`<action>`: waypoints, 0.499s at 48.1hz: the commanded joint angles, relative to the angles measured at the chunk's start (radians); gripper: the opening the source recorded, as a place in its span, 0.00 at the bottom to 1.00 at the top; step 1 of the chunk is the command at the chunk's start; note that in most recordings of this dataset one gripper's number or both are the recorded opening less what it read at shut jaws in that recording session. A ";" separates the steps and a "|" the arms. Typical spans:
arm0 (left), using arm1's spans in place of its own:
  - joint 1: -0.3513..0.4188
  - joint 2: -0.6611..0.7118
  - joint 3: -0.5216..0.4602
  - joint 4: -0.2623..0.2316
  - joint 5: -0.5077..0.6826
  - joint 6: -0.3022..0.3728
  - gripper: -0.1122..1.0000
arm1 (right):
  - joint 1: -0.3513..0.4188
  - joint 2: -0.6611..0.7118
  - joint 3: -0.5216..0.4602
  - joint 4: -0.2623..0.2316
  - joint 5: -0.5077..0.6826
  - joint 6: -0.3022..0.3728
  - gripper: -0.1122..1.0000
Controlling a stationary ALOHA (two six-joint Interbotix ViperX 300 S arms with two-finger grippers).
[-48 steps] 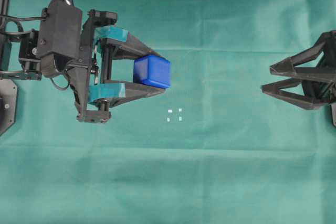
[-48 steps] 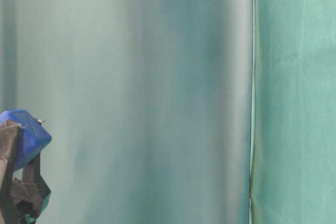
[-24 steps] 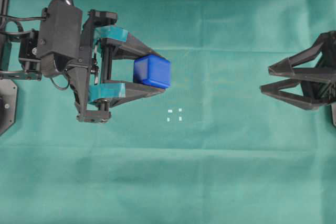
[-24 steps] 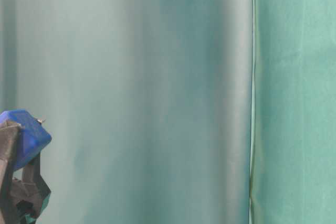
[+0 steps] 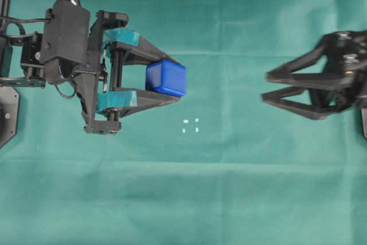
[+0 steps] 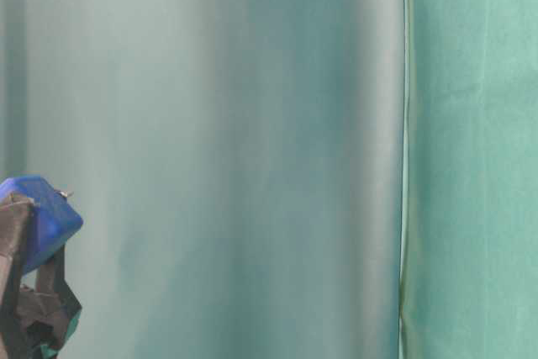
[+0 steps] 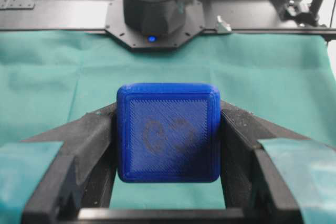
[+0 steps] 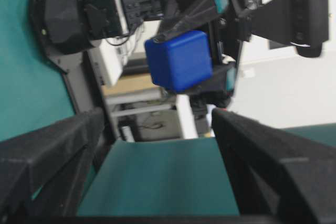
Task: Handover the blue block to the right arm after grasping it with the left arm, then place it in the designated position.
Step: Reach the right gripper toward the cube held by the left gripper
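Note:
Next, my right gripper grips the top and bottom side (image 5: 167,77) of the blue block, between the teal-taped fingers of my left gripper.
The blue block (image 5: 166,77) hangs above the green cloth, clamped between the teal-taped fingers of my left gripper (image 5: 172,78). Up close, the left wrist view shows the block (image 7: 168,132) filling the gap between both black fingers. My right gripper (image 5: 266,86) is all black, open and empty, at the right of the overhead view with its tips pointing at the block across a wide gap. From the right wrist, the block (image 8: 179,60) shows ahead between the spread fingers. The designated position (image 5: 191,125), small white dots in a square, lies on the cloth below and right of the block.
Green cloth (image 5: 229,199) covers the whole table. The left arm's base and cables (image 5: 17,67) stand at the left edge. The right arm's round base (image 7: 155,11) sits beyond the cloth's far edge in the left wrist view.
The right gripper has moved left toward the block, still open and blurred by motion. The left gripper and the block have stayed where they were.

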 commanded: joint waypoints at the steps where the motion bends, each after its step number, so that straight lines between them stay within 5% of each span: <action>1: 0.002 -0.006 -0.015 0.000 -0.005 -0.002 0.52 | 0.000 0.044 -0.066 0.000 -0.012 0.002 0.92; 24: 0.002 -0.006 -0.014 -0.002 -0.003 -0.003 0.52 | -0.002 0.305 -0.296 -0.058 -0.029 0.000 0.92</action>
